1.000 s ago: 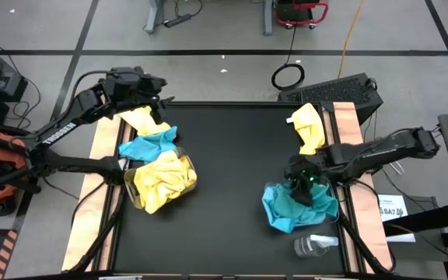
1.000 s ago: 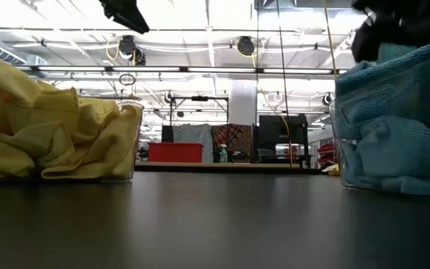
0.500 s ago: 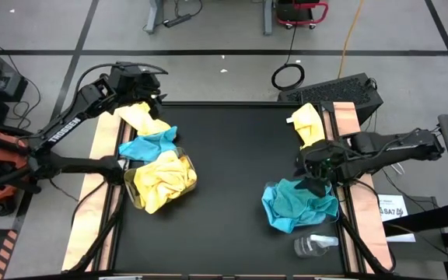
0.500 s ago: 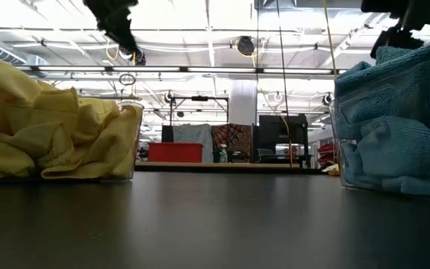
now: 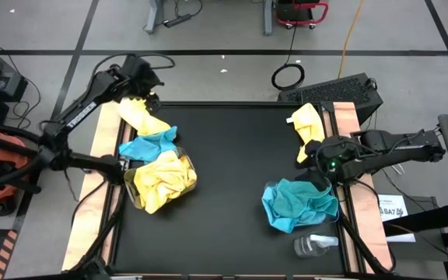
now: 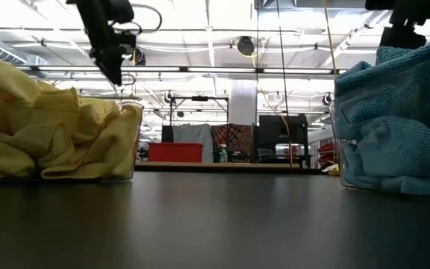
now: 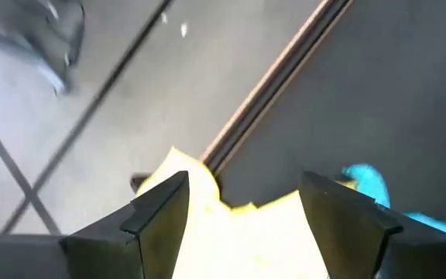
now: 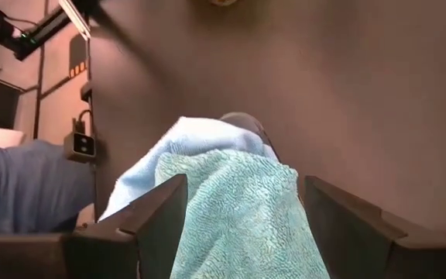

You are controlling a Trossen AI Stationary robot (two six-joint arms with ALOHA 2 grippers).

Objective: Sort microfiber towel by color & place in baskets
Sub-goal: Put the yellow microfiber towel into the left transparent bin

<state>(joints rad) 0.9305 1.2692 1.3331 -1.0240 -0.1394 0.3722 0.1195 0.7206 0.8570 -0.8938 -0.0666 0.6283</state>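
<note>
Next, the left gripper grabs the loose yellow towel by the edge (image 5: 155, 124) (image 7: 283, 213) that faces the bare mat, close to the turquoise towel.
My left gripper (image 5: 146, 89) (image 7: 246, 209) hangs open over a loose yellow towel (image 5: 144, 118) (image 7: 215, 225) lying on the table's far left corner. That towel shows between the fingers. A turquoise towel (image 5: 150, 145) lies beside it, against the clear basket (image 5: 134, 187) heaped with yellow towels (image 5: 164, 179). My right gripper (image 5: 315, 153) (image 8: 242, 209) is open. It stands between the basket of turquoise towels (image 5: 298, 204) (image 8: 235, 205) and another loose yellow towel (image 5: 308, 124) at the far right edge.
A clear plastic bottle (image 5: 313, 245) lies on its side near the table's near right corner. Wooden strips (image 5: 103, 148) (image 5: 348, 124) run along both sides of the black table. Bare mat (image 5: 232, 171) stretches between the two baskets.
My left gripper has come down and moved toward the far left corner, over the loose yellow towel. My right gripper has risen off the turquoise pile in its basket and drawn toward the far edge. The pile stays in the basket.
</note>
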